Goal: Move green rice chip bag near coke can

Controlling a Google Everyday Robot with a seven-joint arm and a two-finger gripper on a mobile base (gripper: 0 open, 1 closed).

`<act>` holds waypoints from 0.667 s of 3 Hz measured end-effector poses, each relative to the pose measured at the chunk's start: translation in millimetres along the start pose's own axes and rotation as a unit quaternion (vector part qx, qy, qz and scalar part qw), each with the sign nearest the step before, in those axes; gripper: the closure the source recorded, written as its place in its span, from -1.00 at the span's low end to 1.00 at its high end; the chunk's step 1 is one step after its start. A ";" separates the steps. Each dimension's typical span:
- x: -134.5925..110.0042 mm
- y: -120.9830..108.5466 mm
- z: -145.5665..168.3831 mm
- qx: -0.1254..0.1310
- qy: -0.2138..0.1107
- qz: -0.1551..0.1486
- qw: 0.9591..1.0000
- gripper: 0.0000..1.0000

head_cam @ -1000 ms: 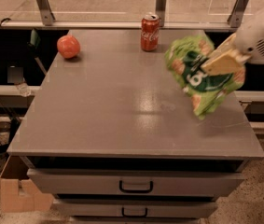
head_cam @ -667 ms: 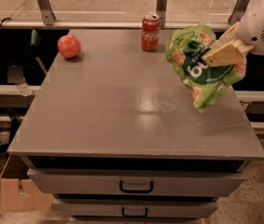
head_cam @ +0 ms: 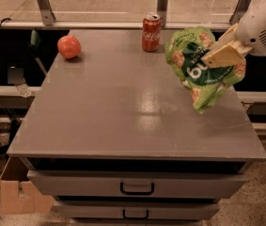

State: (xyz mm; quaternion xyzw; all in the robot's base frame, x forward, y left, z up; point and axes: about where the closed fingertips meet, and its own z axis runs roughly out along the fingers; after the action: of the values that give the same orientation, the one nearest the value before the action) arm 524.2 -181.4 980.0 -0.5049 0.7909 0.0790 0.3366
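Observation:
The robot's gripper needs to release the green rice chip bag, now tilted in the air above the tabletop, on the tabletop (head_cam: 180, 56) next to the coke can, away from the fruit.
The green rice chip bag (head_cam: 199, 65) hangs tilted in the air above the right side of the grey tabletop (head_cam: 123, 102). My gripper (head_cam: 217, 56) comes in from the upper right and is shut on the bag's upper right part, its tan fingers (head_cam: 224, 53) pressed against the bag. The coke can (head_cam: 151, 32) stands upright at the back middle of the table, a short way left of the bag and a bit farther back. The bag's lower end points down toward the table's right edge.
A round orange-red fruit (head_cam: 69, 47) sits at the back left of the tabletop. The cabinet has drawers with dark handles (head_cam: 137, 189) below. A cardboard box (head_cam: 17, 192) stands on the floor at the lower left. Metal posts (head_cam: 163, 4) rise behind the table.
My gripper has lifted the bag slightly. The can and fruit have not moved.

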 end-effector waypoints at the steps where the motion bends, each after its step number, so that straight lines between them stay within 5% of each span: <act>1: -5.9 -11.9 8.4 0.011 -0.007 -0.005 1.000 1.00; 2: -14.3 -37.9 19.8 0.032 -0.031 0.006 0.999 1.00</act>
State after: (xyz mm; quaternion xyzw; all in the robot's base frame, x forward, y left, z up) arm 569.2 -179.6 981.8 -0.4861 0.7854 0.0714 0.3765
